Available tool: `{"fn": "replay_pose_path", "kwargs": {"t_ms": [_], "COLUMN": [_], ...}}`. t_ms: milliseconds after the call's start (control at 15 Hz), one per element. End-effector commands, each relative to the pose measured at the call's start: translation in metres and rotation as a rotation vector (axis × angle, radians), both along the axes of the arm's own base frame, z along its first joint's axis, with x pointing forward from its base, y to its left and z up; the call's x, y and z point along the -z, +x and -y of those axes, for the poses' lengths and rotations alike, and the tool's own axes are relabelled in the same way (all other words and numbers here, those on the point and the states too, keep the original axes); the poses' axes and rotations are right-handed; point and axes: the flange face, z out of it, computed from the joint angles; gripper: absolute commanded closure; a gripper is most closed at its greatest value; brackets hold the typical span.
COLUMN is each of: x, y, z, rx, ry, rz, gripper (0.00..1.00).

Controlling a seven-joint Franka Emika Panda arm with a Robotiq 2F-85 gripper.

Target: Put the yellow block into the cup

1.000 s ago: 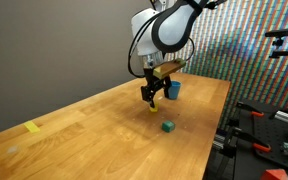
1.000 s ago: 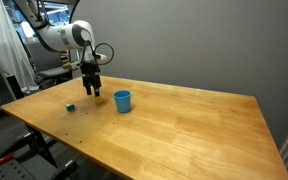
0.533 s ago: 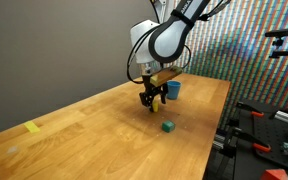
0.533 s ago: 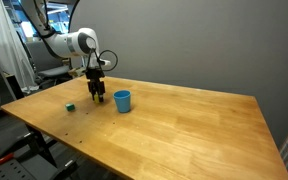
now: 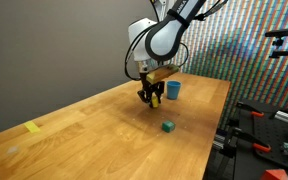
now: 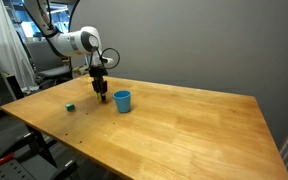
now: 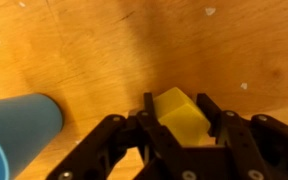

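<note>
The robot's gripper needs to release the yellow block, now held low beside the cup, inside the blue cup [image 5: 173, 90] that stands beyond the green block on the wooden table.
In the wrist view the yellow block [image 7: 181, 116] sits between the two black fingers of my gripper [image 7: 177, 108], which is shut on it. The blue cup [image 7: 19, 130] lies at the left edge of that view, close beside the gripper. In both exterior views the gripper [image 5: 151, 97] [image 6: 102, 93] hangs low over the wooden table, next to the cup [image 5: 173, 89] [image 6: 122, 101]. The block shows only as a yellow speck [image 5: 153, 101] between the fingers there. Whether the block is off the table I cannot tell.
A green block [image 5: 168, 127] [image 6: 70, 107] lies apart on the wooden table [image 5: 94, 130]. A flat yellow piece [image 5: 33, 127] lies at the table's left edge in the first exterior view. Clamps and equipment [image 5: 264, 130] stand past the table's edge.
The gripper has closed onto the yellow block and shifted slightly toward the cup. The cup and green block have stayed in place.
</note>
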Motion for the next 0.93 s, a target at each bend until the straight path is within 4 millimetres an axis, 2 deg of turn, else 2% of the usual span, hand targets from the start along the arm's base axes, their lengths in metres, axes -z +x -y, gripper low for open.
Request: {"fn": "replay_pose_path", "kwargs": {"t_ms": [0, 267, 400, 533, 667, 867], "x": [-0.061, -0.119, -0.134, -0.135, -0.128, -0.106], "y": [0.015, 0.029, 0.027, 0.019, 0.011, 0.004], "z": [0.033, 0.079, 0.096, 0.107, 0.116, 0.126], "rx": [0.097, 0.217, 0.283, 0.344, 0.395, 0.457], "ry": [-0.058, -0.125, -0.151, -0.146, -0.140, -0.112], "rz": [0.088, 0.168, 0.148, 0.097, 0.056, 0.020], "gripper": [0.78, 0.78, 0.78, 0.78, 0.78, 0.78]}}
